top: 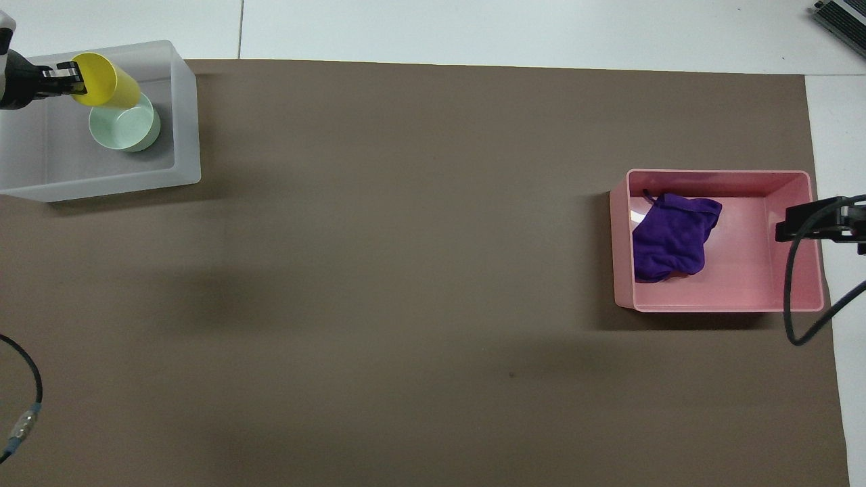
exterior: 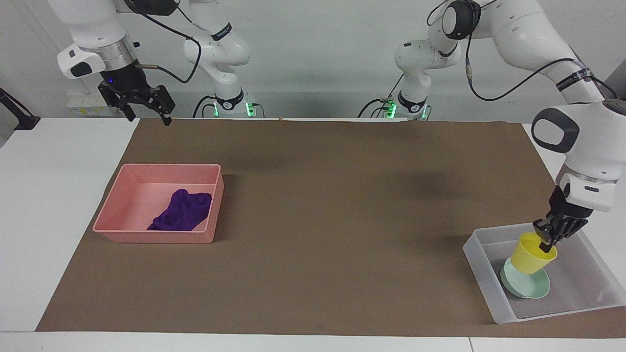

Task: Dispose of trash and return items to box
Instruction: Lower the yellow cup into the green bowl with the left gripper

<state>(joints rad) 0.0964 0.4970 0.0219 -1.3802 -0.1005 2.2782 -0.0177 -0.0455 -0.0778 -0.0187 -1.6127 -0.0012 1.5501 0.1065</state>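
My left gripper is to let go of the yellow cup, now held tilted over the box, inside the mint-green bowl [top: 124, 118] in the translucent box.
My left gripper [exterior: 547, 241] [top: 73, 72] is shut on the rim of the yellow cup [exterior: 532, 253] [top: 106, 81] and holds it tilted in the air over the translucent box [exterior: 479, 250] [top: 184, 122]. Under the cup, the mint-green bowl [exterior: 525, 287] [top: 125, 127] sits on the box floor. The purple rag [exterior: 183, 211] [top: 672, 236] lies in the pink tray [exterior: 151, 237] [top: 731, 297] at the right arm's end of the table. My right gripper [exterior: 145, 113] hangs open, high over the mat's edge by the pink tray, and waits.
A brown mat [exterior: 313, 220] covers the middle of the white table. The right arm's black cable [top: 795, 270] loops over the pink tray's edge in the overhead view. The left arm's own cable hangs in a loop at its side.
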